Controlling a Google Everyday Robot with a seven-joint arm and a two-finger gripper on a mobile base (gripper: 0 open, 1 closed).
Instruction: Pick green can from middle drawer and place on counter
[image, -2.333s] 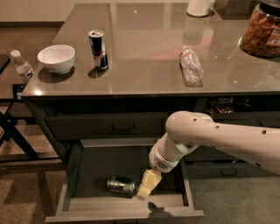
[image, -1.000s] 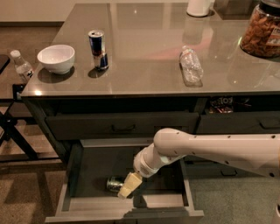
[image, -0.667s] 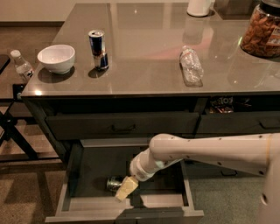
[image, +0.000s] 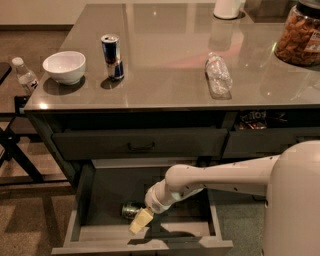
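The robot's gripper should next close around the middle of the green can (image: 138, 211), which is lying on its side in the open middle drawer.
The middle drawer (image: 102, 197) is pulled open below the counter (image: 165, 75). The green can (image: 130, 210) lies on its side on the drawer's floor, near the front, with only its left end showing. My gripper (image: 141, 220) reaches down into the drawer on the white arm and sits right over the can's right end, covering it. Whether it touches the can cannot be told.
On the counter stand a white bowl (image: 64, 66), a slim blue-and-silver can (image: 112, 56), a lying clear plastic bottle (image: 218, 75), a snack jar (image: 301, 36) and a white container (image: 229, 8). A small water bottle (image: 25, 76) stands on a side stand at left.
My arm has swung left and lower inside the drawer. The gripper went from the can's right side to over its right end. The can has not moved.
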